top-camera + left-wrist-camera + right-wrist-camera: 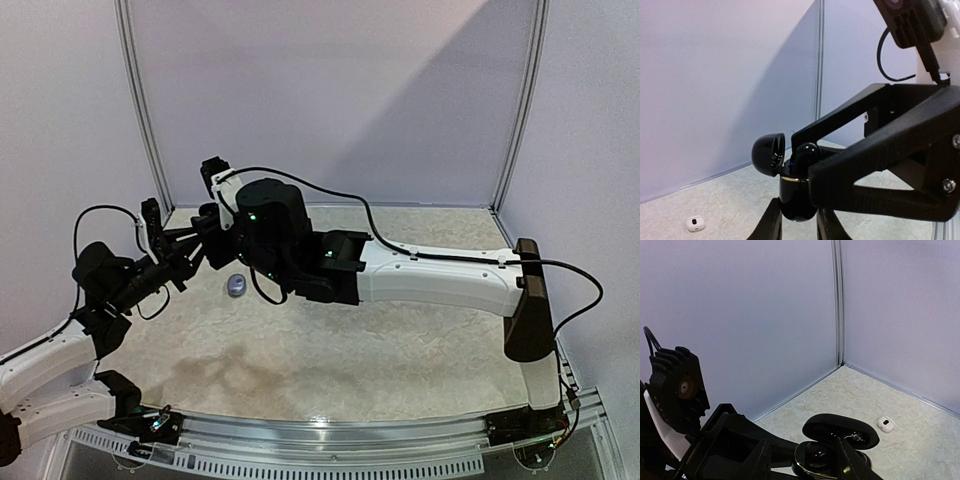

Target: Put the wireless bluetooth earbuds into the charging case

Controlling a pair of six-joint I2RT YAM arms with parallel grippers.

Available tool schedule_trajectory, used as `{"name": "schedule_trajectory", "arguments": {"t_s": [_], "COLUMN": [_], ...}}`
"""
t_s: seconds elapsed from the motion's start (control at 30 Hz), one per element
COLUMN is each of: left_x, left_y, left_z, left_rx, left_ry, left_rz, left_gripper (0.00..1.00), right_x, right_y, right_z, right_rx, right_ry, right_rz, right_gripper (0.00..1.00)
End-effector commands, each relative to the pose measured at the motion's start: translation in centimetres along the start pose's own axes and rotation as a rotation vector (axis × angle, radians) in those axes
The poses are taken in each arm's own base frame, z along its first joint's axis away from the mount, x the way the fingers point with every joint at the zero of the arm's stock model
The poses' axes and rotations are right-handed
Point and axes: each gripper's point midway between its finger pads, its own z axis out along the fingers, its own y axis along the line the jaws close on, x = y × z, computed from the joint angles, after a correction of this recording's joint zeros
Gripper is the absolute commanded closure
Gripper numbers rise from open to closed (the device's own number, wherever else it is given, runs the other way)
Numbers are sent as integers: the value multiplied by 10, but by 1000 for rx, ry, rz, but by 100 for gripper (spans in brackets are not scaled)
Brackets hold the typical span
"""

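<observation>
The robot's left gripper should set the black charging case down on the table (196, 303) beside the small grey rounded object.
My left gripper (797, 206) is shut on a glossy black charging case (792, 192) and holds it upright above the table. Its domed lid (765, 155) is swung open to the left. A black earbud (809, 152) sits in the case's mouth. In the right wrist view the same earbud (820, 459) lies in the case under the open lid (840, 430). My right gripper (801, 445) is open, with a finger on each side of the case and apart from the earbud. In the top view both grippers (200, 240) meet at the back left.
A small white charging case (695, 223) lies on the table near the back wall and also shows in the right wrist view (885, 424). A small grey rounded object (236, 286) rests on the table just below the right arm's wrist. Walls close the back and sides.
</observation>
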Motion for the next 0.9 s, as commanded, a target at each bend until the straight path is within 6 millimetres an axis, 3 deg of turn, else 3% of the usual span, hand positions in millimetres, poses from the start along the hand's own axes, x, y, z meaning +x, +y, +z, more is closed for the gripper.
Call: {"name": "schedule_trajectory", "arguments": {"t_s": [0.0, 0.63, 0.87], "left_x": [-16, -10, 3], "left_y": [-14, -24, -15], "left_z": [0, -1, 0], "left_rx": [73, 130, 90], "left_ry": [-33, -4, 46], "left_rz": [-14, -86, -105], "left_gripper": [100, 100, 100], "right_x": [-1, -13, -49], "right_y": [-21, -23, -5], "right_z": [-3, -9, -24], "right_rx": [44, 43, -64], "right_ry": [32, 49, 8], "right_rz": [-45, -95, -99], "right_gripper": [55, 42, 41]}}
